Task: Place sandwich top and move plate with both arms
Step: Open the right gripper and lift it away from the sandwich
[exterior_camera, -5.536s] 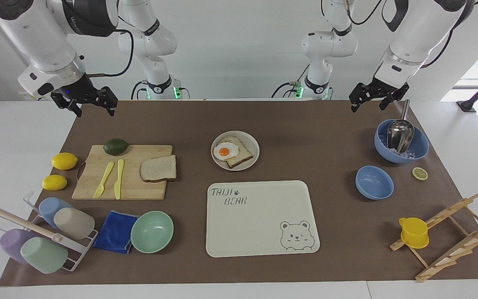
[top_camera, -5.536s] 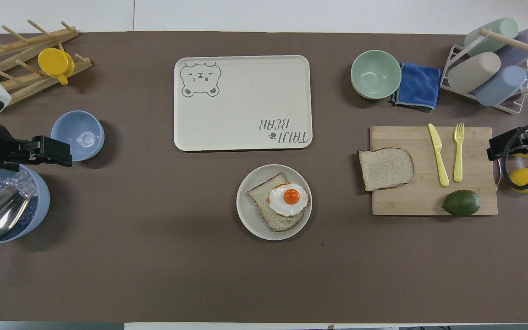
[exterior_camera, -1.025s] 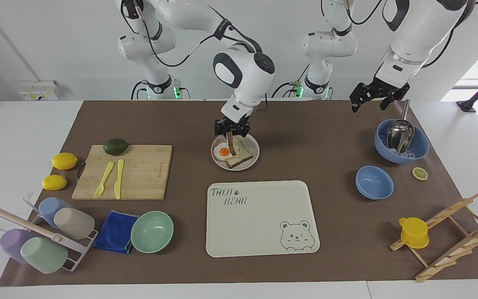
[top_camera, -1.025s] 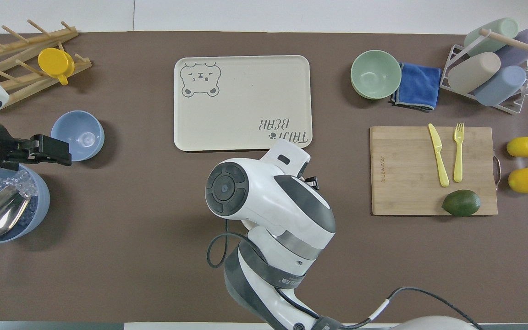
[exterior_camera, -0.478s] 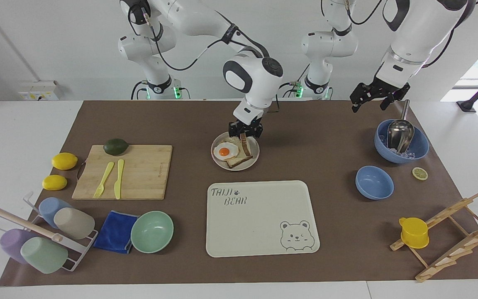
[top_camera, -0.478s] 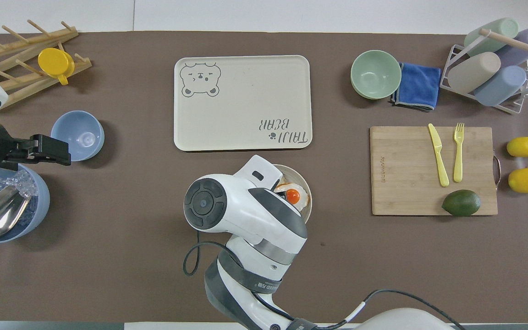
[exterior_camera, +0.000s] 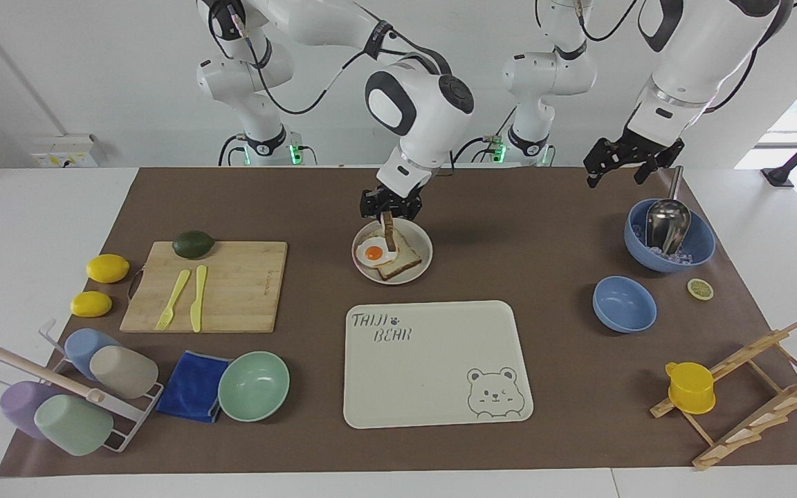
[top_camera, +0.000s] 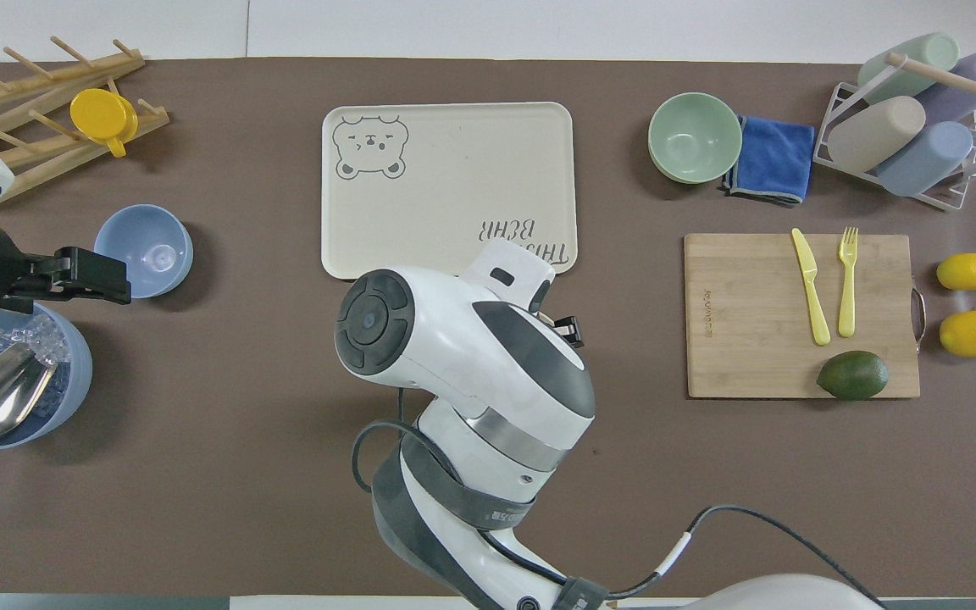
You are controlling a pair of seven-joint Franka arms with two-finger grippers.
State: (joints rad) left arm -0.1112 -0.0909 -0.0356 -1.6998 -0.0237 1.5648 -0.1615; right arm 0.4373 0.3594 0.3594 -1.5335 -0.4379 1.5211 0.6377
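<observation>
The robot's right gripper will release the sandwich top on the fried egg in the middle of the plate (top_camera: 512, 379).
The sandwich top (exterior_camera: 389, 235) hangs edge-down from my right gripper (exterior_camera: 389, 213), which is shut on its upper edge. It dangles just over the plate (exterior_camera: 420, 266), above the fried egg (exterior_camera: 373, 252) that lies on another bread slice (exterior_camera: 404, 260). I cannot tell whether the slice's lower edge touches the egg. In the overhead view the right arm (top_camera: 463, 339) covers the plate and the slice. My left gripper (exterior_camera: 618, 171) waits open and empty in the air over the blue bowl with the metal scoop (exterior_camera: 668, 238); from overhead the left gripper (top_camera: 119, 284) shows beside a small blue bowl (top_camera: 144, 251).
The bear-printed tray (exterior_camera: 433, 360) lies farther from the robots than the plate. A cutting board (exterior_camera: 232, 290) with fork, knife and avocado (exterior_camera: 193, 243) sits toward the right arm's end, near two lemons, a mint bowl (exterior_camera: 253, 386), a blue cloth and a cup rack. A wooden rack with a yellow cup (exterior_camera: 690, 387) is toward the left arm's end.
The slice left the cutting board in my right gripper. In the last second it swung toward the left arm's end over the plate, then back above the egg. The left arm stayed put.
</observation>
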